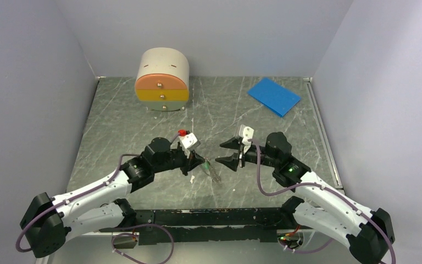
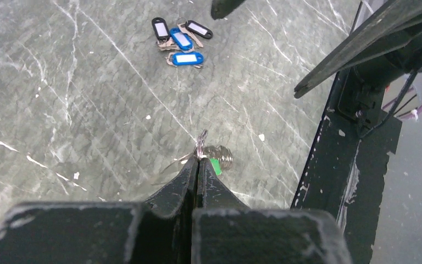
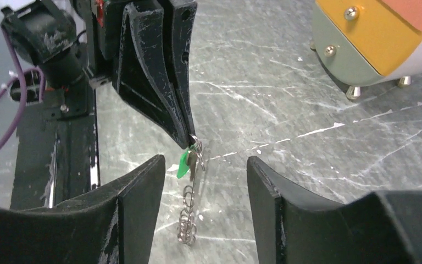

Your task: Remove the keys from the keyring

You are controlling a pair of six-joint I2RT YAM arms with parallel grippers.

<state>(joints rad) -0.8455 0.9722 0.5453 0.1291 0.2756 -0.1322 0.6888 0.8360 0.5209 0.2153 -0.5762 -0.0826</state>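
Note:
The green key tag hangs joined to the keyring by the small loop under my left gripper, so next my right gripper pinches that loop (image 3: 200,158) and pulls it away.
My left gripper (image 1: 200,162) is shut on the top of the keyring (image 3: 195,147) and holds it above the table. The green key tag (image 3: 184,164) hangs right under the left fingertips (image 3: 182,129). The grey chain-like keyring (image 3: 189,215) dangles below it and hangs clear of the table. In the left wrist view my gripper (image 2: 199,160) pinches the ring (image 2: 200,142), with the green tag (image 2: 215,166) and coiled chain (image 2: 223,155) beside it. My right gripper (image 3: 204,165) is open, its jaws to the right of the hanging chain and higher, without touching it.
Loose blue and black tags (image 2: 179,40) lie on the table beyond the left gripper. A small drawer cabinet (image 1: 162,80) stands at the back left. A blue sheet (image 1: 273,96) lies at the back right. A black rail (image 1: 209,217) runs along the near edge.

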